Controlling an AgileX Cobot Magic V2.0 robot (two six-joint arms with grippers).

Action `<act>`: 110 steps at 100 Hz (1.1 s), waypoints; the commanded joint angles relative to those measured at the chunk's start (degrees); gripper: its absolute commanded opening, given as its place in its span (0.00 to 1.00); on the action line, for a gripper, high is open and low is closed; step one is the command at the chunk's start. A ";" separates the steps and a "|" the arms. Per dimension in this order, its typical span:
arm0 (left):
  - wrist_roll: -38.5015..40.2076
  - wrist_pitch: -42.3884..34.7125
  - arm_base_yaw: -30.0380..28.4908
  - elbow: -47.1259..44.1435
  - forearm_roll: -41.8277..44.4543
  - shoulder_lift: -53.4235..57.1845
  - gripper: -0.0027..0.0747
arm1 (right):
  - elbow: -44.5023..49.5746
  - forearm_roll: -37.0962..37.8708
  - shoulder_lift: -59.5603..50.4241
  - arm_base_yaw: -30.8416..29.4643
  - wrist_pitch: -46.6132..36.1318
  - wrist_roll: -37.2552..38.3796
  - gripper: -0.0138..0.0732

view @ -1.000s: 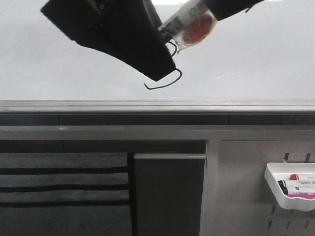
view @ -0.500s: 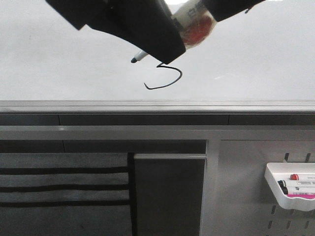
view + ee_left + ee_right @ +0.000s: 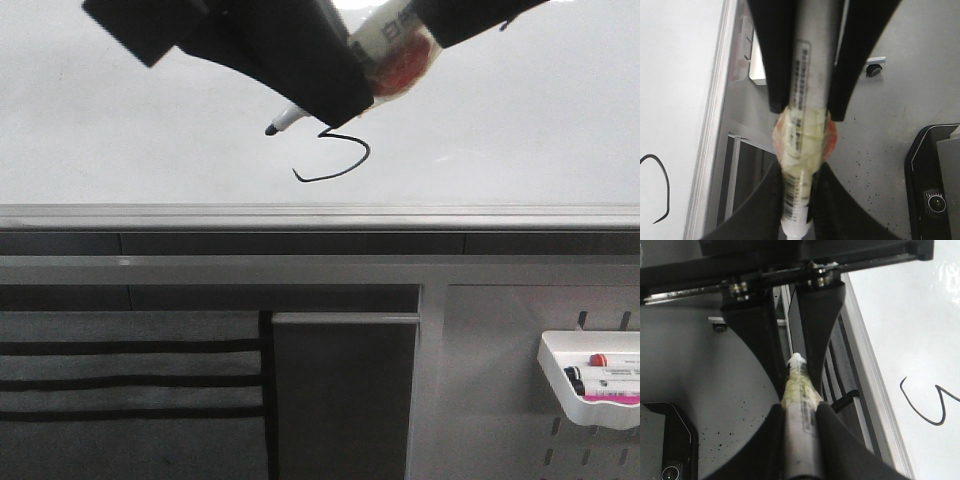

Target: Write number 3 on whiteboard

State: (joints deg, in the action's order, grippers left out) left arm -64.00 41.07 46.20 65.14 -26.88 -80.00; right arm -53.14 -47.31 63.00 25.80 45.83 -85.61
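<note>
The robot's left gripper needs to release the tape-wrapped marker high on the whiteboard (image 3: 29, 56), above the outer end of the striped cloth.
The whiteboard (image 3: 520, 120) fills the top of the front view. The lower curve and hooked tail of the black number 3 (image 3: 345, 165) show on it; its upper part is hidden behind the grippers. My left gripper (image 3: 340, 100) and right gripper (image 3: 440, 20) are both shut on one tape-wrapped marker (image 3: 395, 50). Its black tip (image 3: 272, 129) pokes out just left of the 3, off the stroke. In the left wrist view my left gripper (image 3: 797, 172) clamps the marker (image 3: 810, 75) beside the 3 (image 3: 665, 185). In the right wrist view my right gripper (image 3: 800, 412) clamps its barrel (image 3: 799, 387).
A grey metal rail (image 3: 320, 215) runs under the board. Below it at the right is a perforated panel (image 3: 500, 400) with a white tray (image 3: 560, 385) of markers. A black device with a camera lens (image 3: 935, 180) lies on the grey floor.
The grippers and marker rose and shifted off the board's lower part, uncovering more of the 3. The marker tip came into view left of the stroke. Little moved in the last half second.
</note>
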 commanded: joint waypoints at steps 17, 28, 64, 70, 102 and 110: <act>0.72 -1.52 -0.50 1.85 -2.66 1.92 0.01 | -1.52 -3.60 -1.19 -0.25 -2.80 -0.48 0.43; 1.26 -1.95 -2.59 1.85 -2.66 2.17 0.01 | -1.52 -3.60 -2.18 -0.49 -4.69 1.74 0.55; 14.07 -8.64 -24.18 1.85 -2.66 2.51 0.01 | -1.41 -3.06 -12.73 -9.75 -12.81 8.17 0.54; 16.37 -10.07 -28.16 1.73 -2.66 2.39 0.01 | -1.41 -3.06 -12.73 -10.23 -12.57 8.75 0.54; 23.28 -16.97 -42.03 -0.35 -4.13 -0.33 0.01 | -1.32 -3.41 -12.44 -10.23 -10.55 10.54 0.54; 23.28 -18.09 -42.33 -0.79 -4.13 -1.85 0.01 | -1.32 -3.41 -12.44 -10.23 -10.55 10.54 0.54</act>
State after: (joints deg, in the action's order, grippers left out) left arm -41.55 27.15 4.33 63.27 -29.01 -82.01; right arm -53.00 -48.08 50.85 15.84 37.38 -75.39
